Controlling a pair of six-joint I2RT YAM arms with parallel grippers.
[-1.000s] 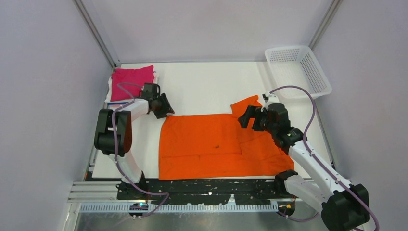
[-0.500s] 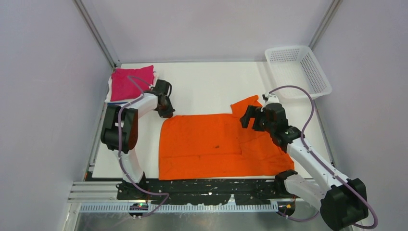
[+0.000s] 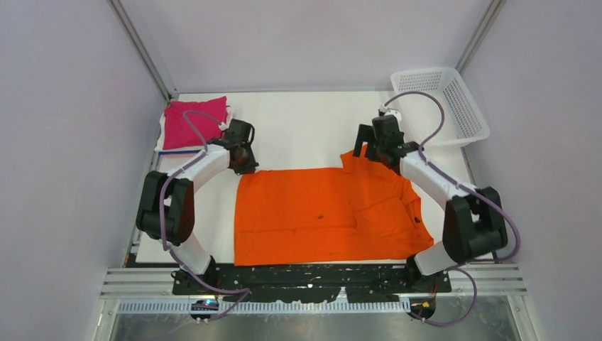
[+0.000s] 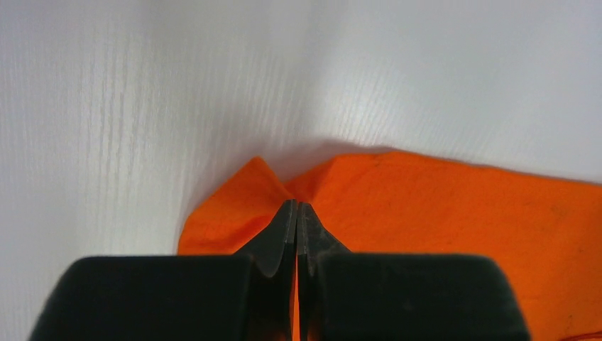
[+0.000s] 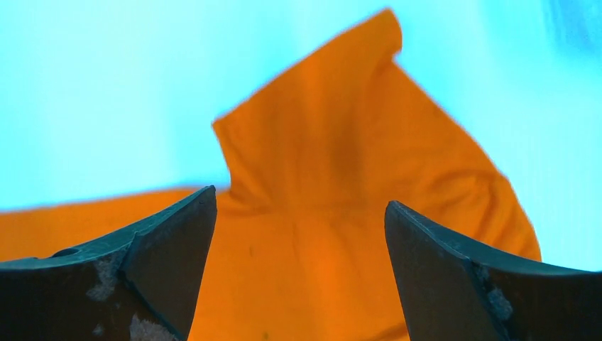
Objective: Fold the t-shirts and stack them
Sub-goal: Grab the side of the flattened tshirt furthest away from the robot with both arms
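Note:
The left gripper is pinching the orange t-shirt inside its edge and the t-shirt's corner puckers up past the fingers, so it should open and pinch the t-shirt's edge itself (image 4: pixel 289 183).
An orange t-shirt (image 3: pixel 319 213) lies spread flat on the white table, one sleeve (image 3: pixel 363 154) poking out at its far right. My left gripper (image 3: pixel 245 165) is at the shirt's far left corner and is shut on a pinch of the orange cloth (image 4: pixel 234 206), which puckers up round the closed tips (image 4: pixel 297 207). My right gripper (image 3: pixel 369 145) hovers over the sleeve (image 5: pixel 334 142), open, with the cloth lying flat between its fingers (image 5: pixel 177 234). A folded magenta-pink t-shirt (image 3: pixel 193 121) rests at the far left.
A white lattice basket (image 3: pixel 468 106) stands at the far right corner. White cloth edges (image 3: pixel 160 142) show under the magenta shirt. The enclosure walls close in on both sides, and the black base rail (image 3: pixel 312 273) runs along the near edge.
My left gripper has shut on the shirt's far left corner. My right arm has swung away from me, from over the shirt's right side to the sleeve, staying open.

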